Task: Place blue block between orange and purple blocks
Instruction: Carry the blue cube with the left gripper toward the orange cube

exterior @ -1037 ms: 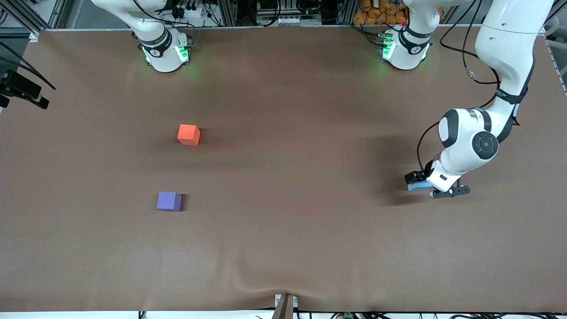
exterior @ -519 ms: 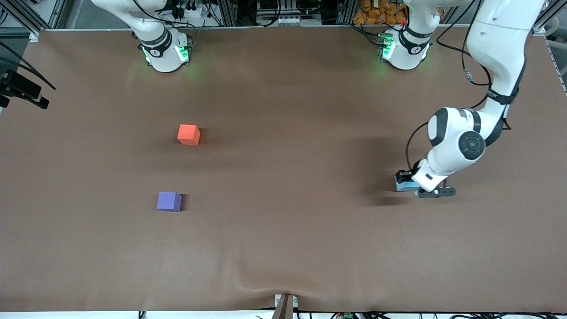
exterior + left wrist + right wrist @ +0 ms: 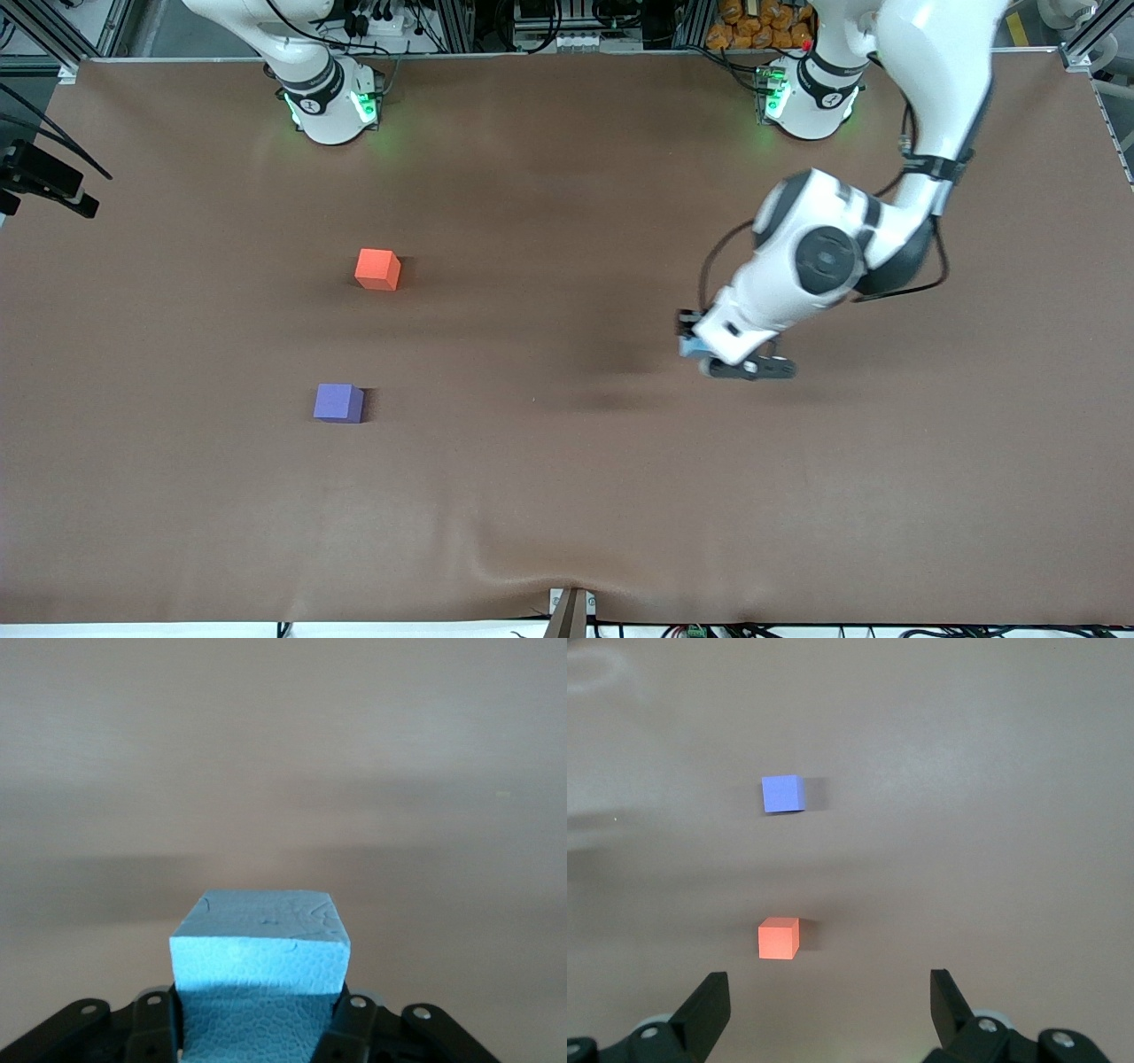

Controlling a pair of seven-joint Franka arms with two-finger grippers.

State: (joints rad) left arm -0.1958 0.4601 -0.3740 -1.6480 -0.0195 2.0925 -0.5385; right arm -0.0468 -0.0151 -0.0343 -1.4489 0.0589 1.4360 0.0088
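Observation:
I should let go of the blue block with my left gripper on the bare table about halfway (image 3: 516,351) toward the orange and purple blocks.
My left gripper (image 3: 700,350) is shut on the light blue block (image 3: 693,347) and holds it above the table's middle part, toward the left arm's end. The blue block fills the jaws in the left wrist view (image 3: 258,970). The orange block (image 3: 377,268) sits on the table toward the right arm's end; the purple block (image 3: 338,402) lies nearer the front camera than it, with a gap between them. Both show in the right wrist view: orange (image 3: 779,938), purple (image 3: 783,794). My right gripper (image 3: 828,1014) is open, empty, high over the table near its base.
The brown table cover (image 3: 567,496) has a wrinkle at its front edge near a small bracket (image 3: 570,610). The arm bases (image 3: 328,102) (image 3: 811,97) stand along the table's edge farthest from the front camera.
My left arm has carried the blue block up off the table and sideways toward the right arm's end, toward the orange and purple blocks. The right arm has not moved.

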